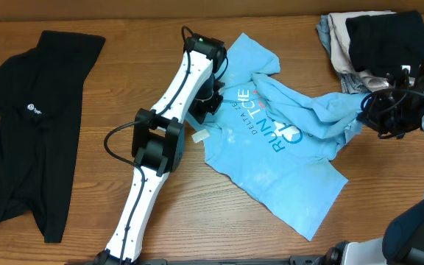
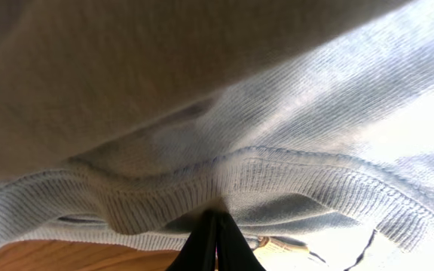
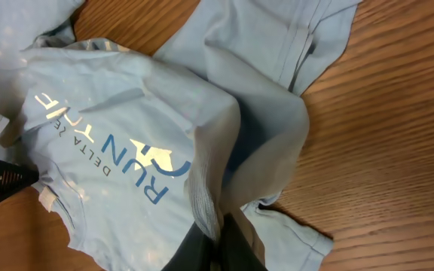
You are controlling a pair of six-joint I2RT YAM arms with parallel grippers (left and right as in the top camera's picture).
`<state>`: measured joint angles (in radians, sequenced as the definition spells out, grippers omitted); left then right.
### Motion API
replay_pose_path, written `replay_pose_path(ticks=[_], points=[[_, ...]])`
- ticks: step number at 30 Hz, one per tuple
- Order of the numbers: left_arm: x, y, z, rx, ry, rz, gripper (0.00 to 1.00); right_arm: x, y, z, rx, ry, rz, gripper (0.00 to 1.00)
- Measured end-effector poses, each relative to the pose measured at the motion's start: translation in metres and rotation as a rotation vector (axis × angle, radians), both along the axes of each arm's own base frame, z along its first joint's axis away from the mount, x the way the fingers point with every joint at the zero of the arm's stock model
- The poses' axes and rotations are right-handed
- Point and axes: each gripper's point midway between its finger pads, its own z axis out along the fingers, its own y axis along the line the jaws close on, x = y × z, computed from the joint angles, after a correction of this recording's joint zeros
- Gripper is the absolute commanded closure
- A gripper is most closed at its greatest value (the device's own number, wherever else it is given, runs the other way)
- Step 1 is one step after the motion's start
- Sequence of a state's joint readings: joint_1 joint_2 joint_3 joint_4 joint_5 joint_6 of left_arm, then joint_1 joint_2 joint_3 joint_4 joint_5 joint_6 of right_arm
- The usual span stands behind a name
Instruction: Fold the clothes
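The robot's left gripper needs to drag the loose cloth of the light blue T-shirt back toward its base with shut fingers, onto the bare wood (image 1: 190,139) next to the small white tag.
The light blue T-shirt (image 1: 271,147) lies crumpled in the middle of the wooden table, with blue and white lettering facing up. My left gripper (image 1: 206,103) is shut on its ribbed collar edge (image 2: 224,181) at the shirt's left side. My right gripper (image 1: 374,110) is shut on a bunched fold of the shirt (image 3: 209,188) at its right side and lifts it a little, so a ridge of cloth runs across the top. The lettering also shows in the right wrist view (image 3: 111,150).
A black garment (image 1: 32,125) lies flat at the far left. A pile of dark and light clothes (image 1: 374,40) sits at the back right corner. A small white tag (image 1: 199,136) lies by the shirt's left edge. Bare wood runs along the front.
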<state>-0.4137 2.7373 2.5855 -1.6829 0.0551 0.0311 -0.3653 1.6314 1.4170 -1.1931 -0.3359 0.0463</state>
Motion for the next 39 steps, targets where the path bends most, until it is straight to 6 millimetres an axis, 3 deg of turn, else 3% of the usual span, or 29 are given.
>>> replay_pose_path(ticks=[2,4,10,13,16,20,26,33,39], points=[[0.006,-0.002,0.002,0.001,-0.037,-0.008,0.96,0.002,-0.001,0.000,-0.002,-0.006,-0.001,0.96],[0.026,-0.008,0.004,-0.025,-0.129,-0.011,0.96,0.003,-0.001,0.001,-0.005,-0.015,-0.001,0.96],[0.098,-0.040,0.043,-0.171,-0.468,-0.005,0.95,0.005,-0.002,0.001,-0.007,-0.021,-0.002,0.96],[0.119,-0.054,0.056,-0.238,-0.562,-0.004,0.96,0.005,-0.002,0.001,-0.007,-0.019,-0.002,0.96],[0.125,-0.059,0.058,-0.263,-0.587,-0.006,0.96,0.005,-0.002,0.001,-0.007,-0.020,-0.002,0.96],[0.124,-0.059,0.048,-0.257,-0.569,-0.010,0.96,0.005,-0.002,0.001,-0.007,-0.020,-0.002,0.96],[0.105,-0.051,0.005,-0.203,-0.448,-0.011,0.96,0.005,-0.002,0.001,-0.007,-0.021,-0.002,0.96],[0.092,-0.045,0.002,-0.181,-0.392,-0.010,0.96,0.005,-0.002,0.001,-0.007,-0.020,-0.002,0.96],[0.045,-0.011,0.001,-0.018,-0.211,0.016,0.96,0.007,-0.003,0.002,-0.011,-0.031,-0.002,0.96]])
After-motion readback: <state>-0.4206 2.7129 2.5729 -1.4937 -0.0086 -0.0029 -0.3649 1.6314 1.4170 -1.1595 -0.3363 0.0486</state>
